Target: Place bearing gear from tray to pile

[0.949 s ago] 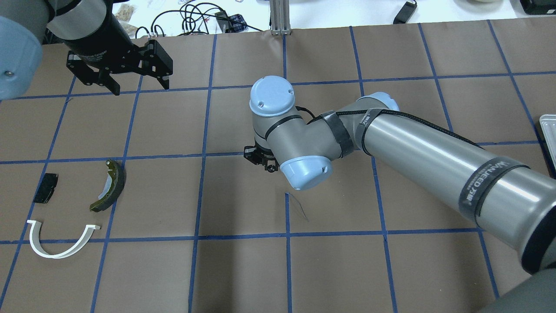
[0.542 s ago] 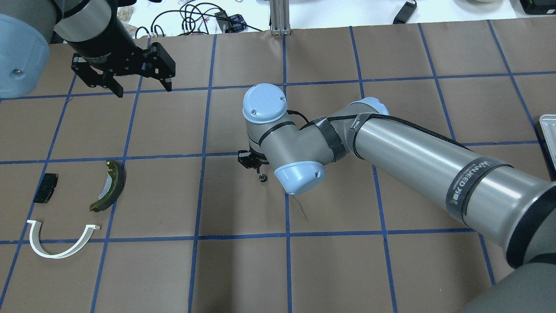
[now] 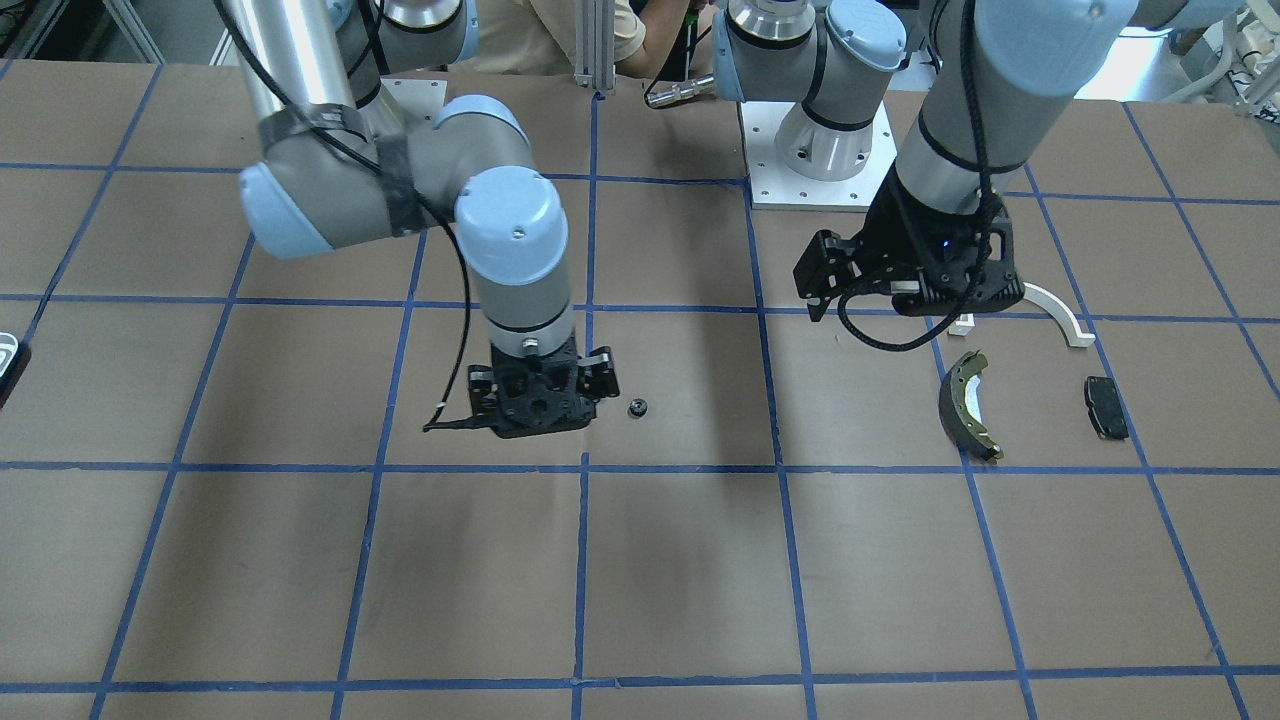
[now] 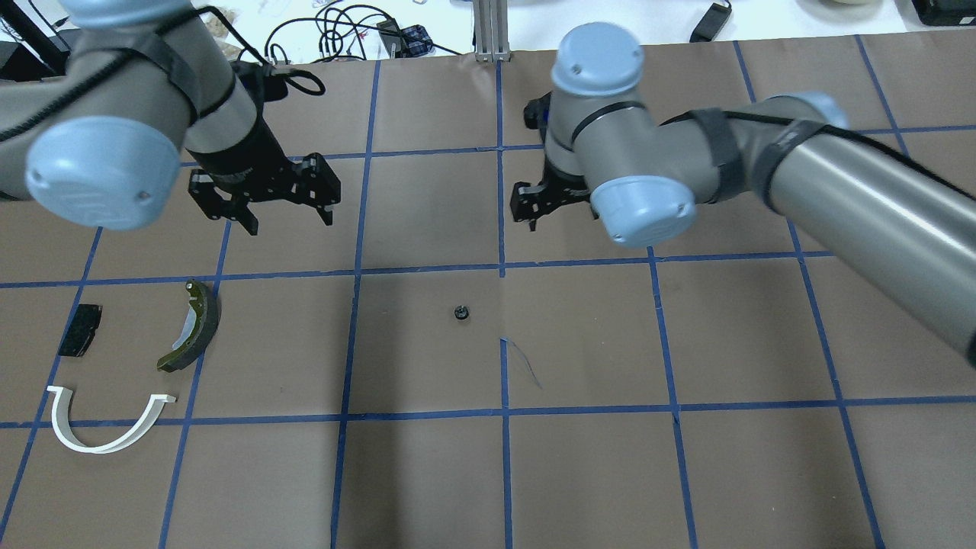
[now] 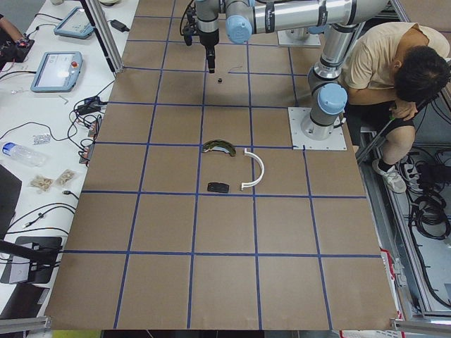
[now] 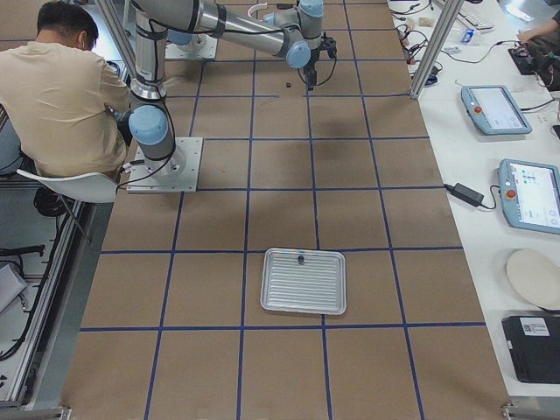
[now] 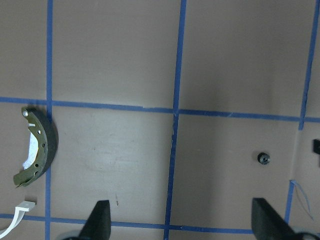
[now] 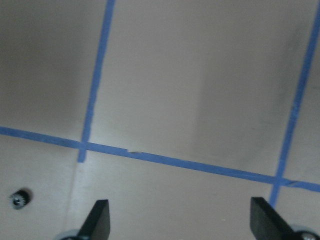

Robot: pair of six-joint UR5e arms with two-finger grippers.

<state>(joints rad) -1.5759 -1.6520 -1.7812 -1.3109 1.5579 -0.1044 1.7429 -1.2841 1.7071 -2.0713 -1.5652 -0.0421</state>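
Observation:
The robot's left gripper needs to close on the toothed edge point(image 3: 638, 408) point(image 7: 263, 158) of the small black bearing gear, which is lying by itself on the brown table.
The bearing gear point(image 4: 460, 312), small, black and round, lies alone on the brown table mid-way across, away from the pile; it also shows in the front view point(image 3: 638, 407) and in both wrist views point(image 7: 263, 158) point(image 8: 19, 199). The pile sits at the left: olive-and-black brake shoe point(image 4: 191, 326), flat black pad point(image 4: 80, 329), white half-ring arch point(image 4: 107, 423). My right gripper point(image 4: 543, 216) is open and empty, raised beyond and right of the gear. My left gripper point(image 4: 290, 223) is open and empty, above the table beyond the brake shoe.
The ribbed metal tray point(image 6: 304, 280) lies far off on my right side, with one small dark part near its far rim. Blue tape lines grid the table. A person sits behind the robot base point(image 6: 162, 166). Cables and tablets lie past the far edge.
My right gripper, low over the gear at first, has left it on the table and risen away to the far right. My left gripper has come down lower.

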